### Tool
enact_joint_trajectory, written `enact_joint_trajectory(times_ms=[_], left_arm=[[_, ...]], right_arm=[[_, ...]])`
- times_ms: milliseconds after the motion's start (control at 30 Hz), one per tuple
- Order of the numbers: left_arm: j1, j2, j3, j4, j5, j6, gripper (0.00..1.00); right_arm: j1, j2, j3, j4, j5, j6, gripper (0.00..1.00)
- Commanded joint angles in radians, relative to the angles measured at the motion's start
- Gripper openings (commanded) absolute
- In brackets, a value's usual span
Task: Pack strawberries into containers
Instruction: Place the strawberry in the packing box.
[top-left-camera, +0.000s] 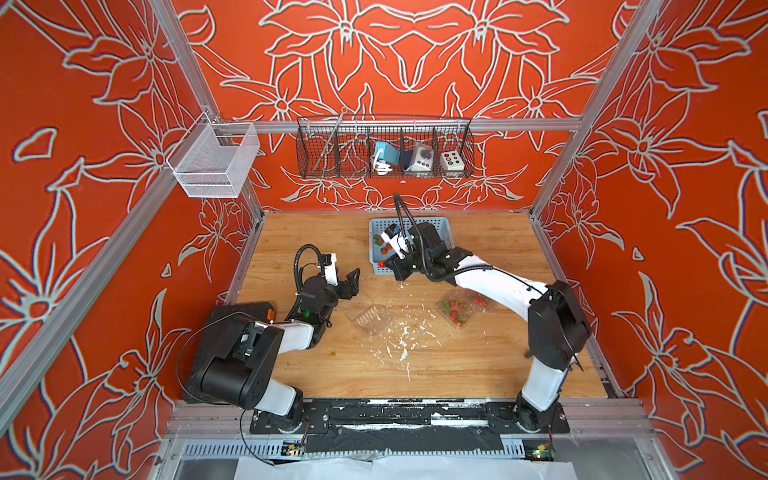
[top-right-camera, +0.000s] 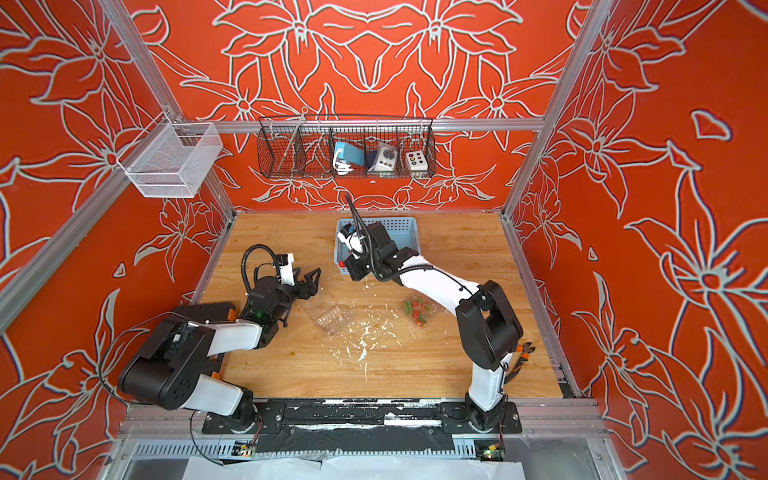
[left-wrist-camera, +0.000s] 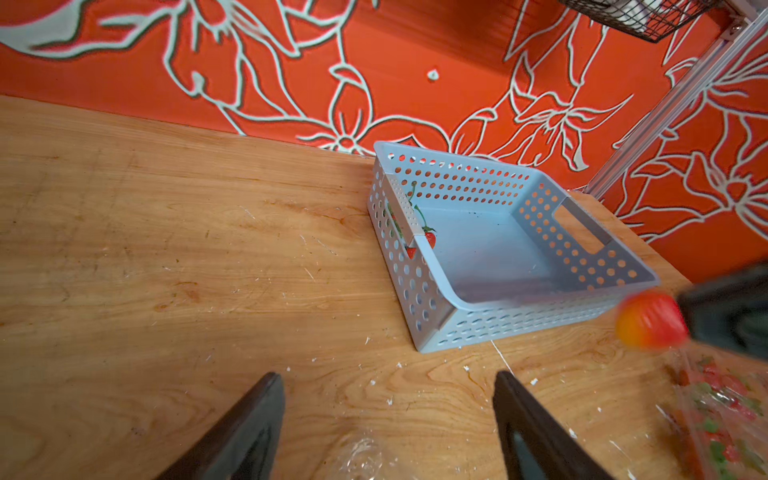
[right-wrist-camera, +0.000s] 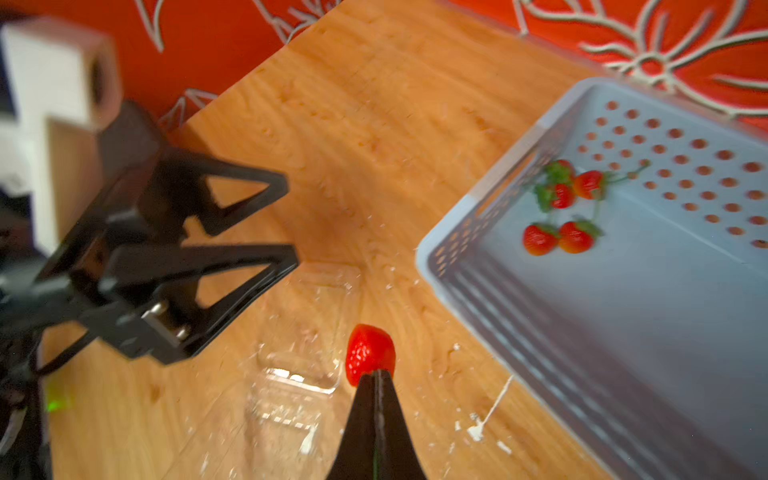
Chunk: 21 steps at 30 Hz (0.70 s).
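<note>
My right gripper has the red strawberry. It will let go of it inside the empty clear container (top-left-camera: 374, 316) (right-wrist-camera: 301, 422), near the container's hinge, toward the basket.
My right gripper (right-wrist-camera: 376, 376) is shut on a red strawberry (right-wrist-camera: 370, 352), which it holds above the table beside the blue basket's near left corner; the same berry shows blurred in the left wrist view (left-wrist-camera: 650, 320) and in a top view (top-left-camera: 381, 264). Several more strawberries (right-wrist-camera: 561, 195) lie in the basket's far left corner. An empty clear container (top-left-camera: 370, 320) lies open mid-table, below and beside the held berry (right-wrist-camera: 299, 374). A container holding strawberries (top-left-camera: 457, 309) sits to the right, partly under my right arm. My left gripper (top-left-camera: 354, 283) hovers open and empty, left of the empty container.
The light blue perforated basket (top-left-camera: 440, 226) stands at the table's back centre. White crumbs (top-left-camera: 403, 332) litter the middle. A black pad (top-left-camera: 241, 311) lies at the left edge, and pliers (top-right-camera: 524, 351) at the right edge. Wire baskets (top-left-camera: 384, 149) hang on the back wall.
</note>
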Motion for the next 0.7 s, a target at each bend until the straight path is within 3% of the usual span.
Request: enact_joint_trajectory(times_ms=[0,233,667], left_arm=[[0.012,0.013,0.017,-0.015,-0.011,-0.025,0.78],[0.024,0.01,0.01,-0.014,-0.001,-0.044,0.78],[0.03,0.003,0.008,-0.015,0.01,-0.05,0.78]], right_arm=[[0.042,-0.023,-0.043,-0.139,-0.038,-0.09,0.0],[0.133,0.008,-0.038,-0.27,0.018,-0.149,0.0],[0.185,0.018,-0.125,-0.291,0.085,-0.127,0.0]])
